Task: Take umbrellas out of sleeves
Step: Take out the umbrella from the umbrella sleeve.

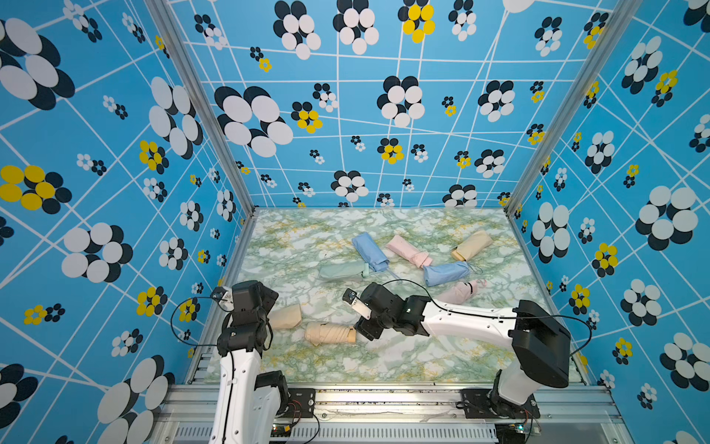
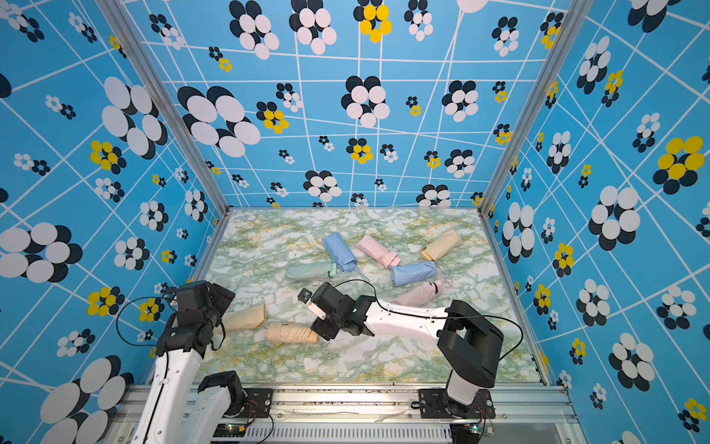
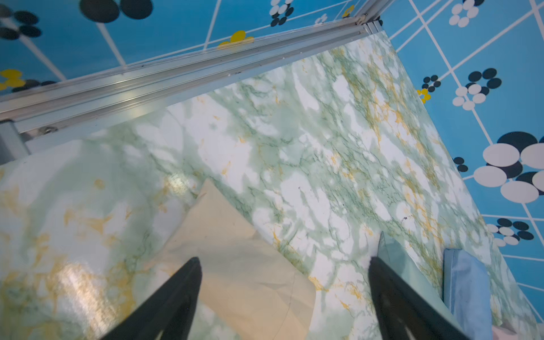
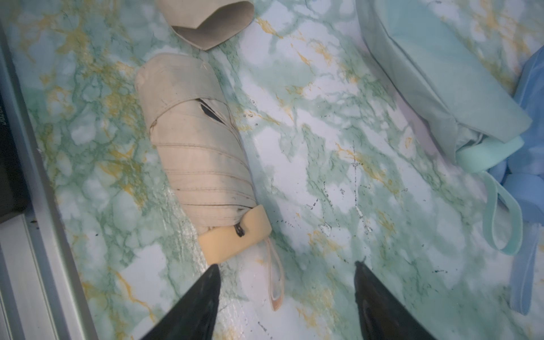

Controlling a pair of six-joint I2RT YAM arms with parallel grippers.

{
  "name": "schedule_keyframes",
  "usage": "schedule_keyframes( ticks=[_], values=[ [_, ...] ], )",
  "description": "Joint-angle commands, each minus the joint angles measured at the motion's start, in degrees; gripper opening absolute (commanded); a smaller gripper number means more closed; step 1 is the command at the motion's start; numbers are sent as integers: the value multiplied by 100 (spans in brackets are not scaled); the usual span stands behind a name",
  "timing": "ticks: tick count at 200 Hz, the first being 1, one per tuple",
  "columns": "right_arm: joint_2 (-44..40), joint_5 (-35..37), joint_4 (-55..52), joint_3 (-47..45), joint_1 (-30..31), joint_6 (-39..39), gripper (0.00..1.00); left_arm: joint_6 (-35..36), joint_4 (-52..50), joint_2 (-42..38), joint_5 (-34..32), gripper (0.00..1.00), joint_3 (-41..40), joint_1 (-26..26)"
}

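The near corner of the mint sleeve's flat end [image 1: 320,278], away from the blue sleeve, is the next spot my left gripper will go to and close on.
A bare beige umbrella [image 1: 329,333] [image 2: 292,333] lies on the marble table, pleated, with its handle [image 4: 235,235] and wrist cord toward my right gripper [image 4: 287,263]. That gripper is open, its fingertips just short of the handle, holding nothing. An empty beige sleeve [image 1: 286,316] [image 4: 206,23] lies flat beside the umbrella's tip. My left gripper [image 3: 284,260] is open just over the sleeve [image 3: 235,265], and one finger [image 3: 176,297] overlaps it. Farther back lie several more sleeves with umbrellas inside: mint [image 1: 342,271], blue [image 1: 369,251], pink [image 1: 407,250], beige [image 1: 471,245] and another blue [image 1: 445,273].
A pink umbrella [image 1: 459,292] lies right behind my right forearm [image 1: 468,321]. Patterned blue walls enclose the table on three sides, with a metal rail [image 3: 176,76] along the left edge. The mint sleeve [image 4: 441,82] and its cord lie close to my right gripper.
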Motion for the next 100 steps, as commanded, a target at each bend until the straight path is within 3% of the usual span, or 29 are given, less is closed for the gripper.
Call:
schedule_keyframes(
  ticks=[1,37,100],
  values=[
    [-187,58,150,-89,-27,67,82,477,366,668,666,99,323,-52],
    [-312,109,155,-167,-28,163,99,675,903,2034,1295,99,586,-46],
    [-610,386,247,-433,-54,296,99,1003,815,4131,1969,99,1408,-161]
  ],
)
